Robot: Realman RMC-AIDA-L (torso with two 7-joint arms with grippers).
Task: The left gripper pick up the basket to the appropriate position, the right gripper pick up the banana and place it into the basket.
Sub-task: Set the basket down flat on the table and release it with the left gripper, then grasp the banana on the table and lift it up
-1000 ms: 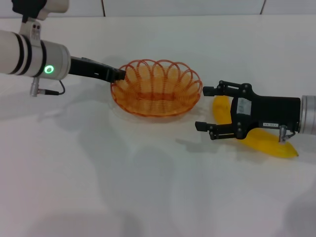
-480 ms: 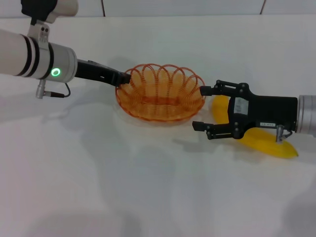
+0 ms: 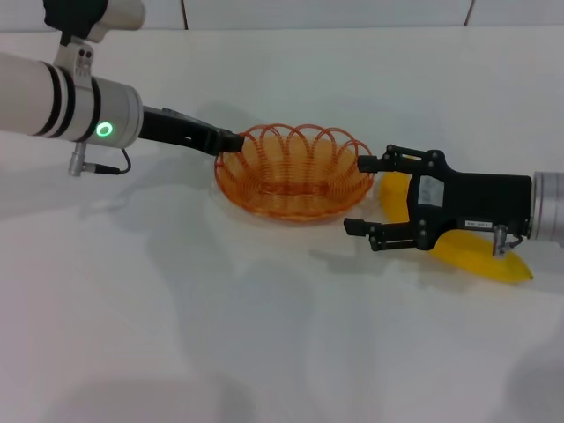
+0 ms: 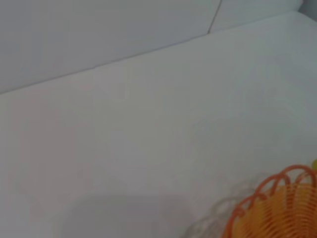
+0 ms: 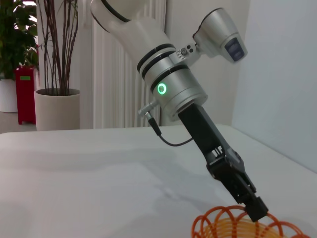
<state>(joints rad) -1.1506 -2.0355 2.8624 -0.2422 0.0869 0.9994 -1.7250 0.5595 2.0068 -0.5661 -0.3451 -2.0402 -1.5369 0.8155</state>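
The robot's right gripper needs to next return from the basket to the middle of the yellow banana (image 3: 453,246) and close there, leaving both ends of the banana free.
In the head view my left gripper (image 3: 231,141) is shut on the left rim of the orange wire basket (image 3: 295,174), which sits at the table's middle. The right wrist view shows the left gripper (image 5: 251,204) pinching the basket (image 5: 233,227) rim from above. A corner of the basket (image 4: 283,208) appears in the left wrist view. My right gripper (image 3: 357,195) stands open just right of the basket, its upper finger close to the rim. The yellow banana (image 3: 477,256) lies on the table under the right gripper's wrist, partly hidden by it.
The white table (image 3: 264,335) stretches wide in front of the basket. A wall runs along the table's far edge. In the right wrist view, potted plants (image 5: 54,59) stand and a pale curtain hangs beyond the table.
My left gripper has carried the basket to the right, closer to the right gripper. The right gripper and the banana have stayed almost still.
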